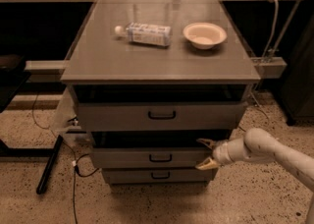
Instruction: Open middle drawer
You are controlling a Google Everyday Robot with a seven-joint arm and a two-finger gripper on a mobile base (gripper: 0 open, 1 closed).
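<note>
My fingers spread loosely across the middle drawer front's end, so next I take the front's top edge (196, 149) at the gap and pull.
The middle drawer (132, 158) is a grey front with a small black bar handle (160, 158). It sits between the top drawer (122, 116) and the bottom drawer (127, 175). It stands slightly out, with a dark gap above it. My gripper (205, 154) is at the right end of the middle drawer front, reaching in from the right on a pale arm (265, 150). Its fingers are spread, one finger (205, 142) at the front's top edge and the other near its lower edge.
On the cabinet top (98, 61) lie a plastic bottle (144, 33) on its side and a pale bowl (204, 34). Cables and a black bar (49, 165) lie on the speckled floor to the left. A dark cabinet stands at the far right.
</note>
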